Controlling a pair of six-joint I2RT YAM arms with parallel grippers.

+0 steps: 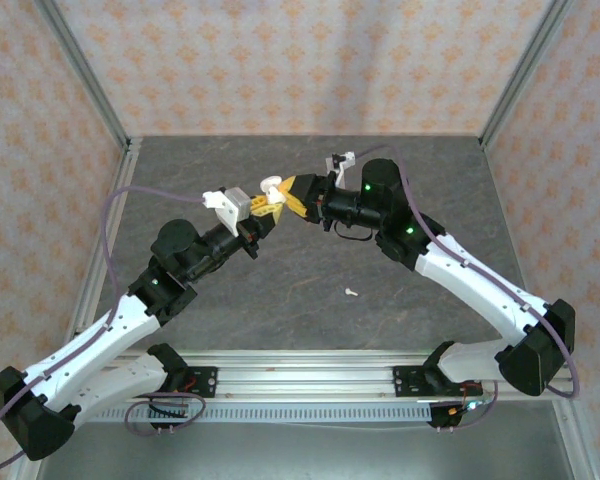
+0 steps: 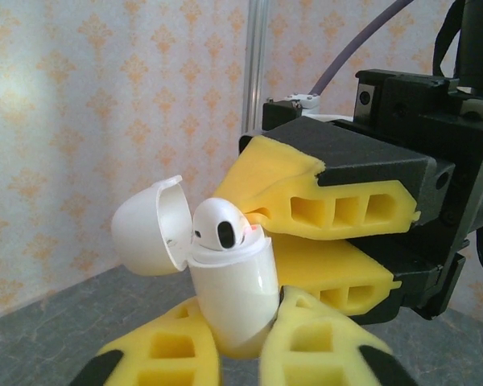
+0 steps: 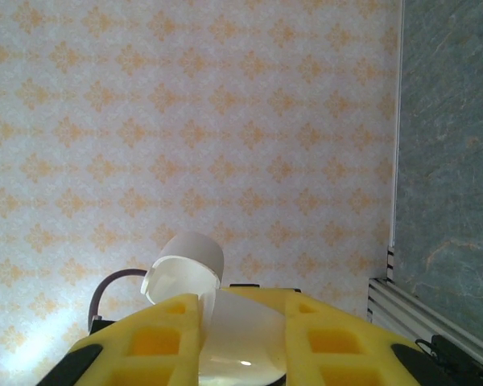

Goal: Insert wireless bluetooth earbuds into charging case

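My left gripper is holding only the lower end of the charging case, so it should open and grip higher, near the charging case's opening (image 2: 232,280), while my right gripper keeps the charging case steady.
My left gripper (image 2: 243,342) is shut on the lower end of the white charging case (image 2: 235,293) and holds it upright above the table. The lid (image 2: 147,227) is swung open to the left. One white earbud (image 2: 220,227) sits in the case mouth with its head sticking out. My right gripper (image 3: 243,315) comes in from the right, and its yellow fingers (image 2: 338,213) press against both sides of the case body (image 3: 245,342). The top view shows both grippers meeting at the case (image 1: 271,186). A second earbud (image 1: 351,293) lies on the table.
The grey tabletop (image 1: 280,290) is bare apart from the loose bud. Patterned walls close in the back and both sides. An aluminium rail (image 1: 310,375) runs along the near edge between the arm bases.
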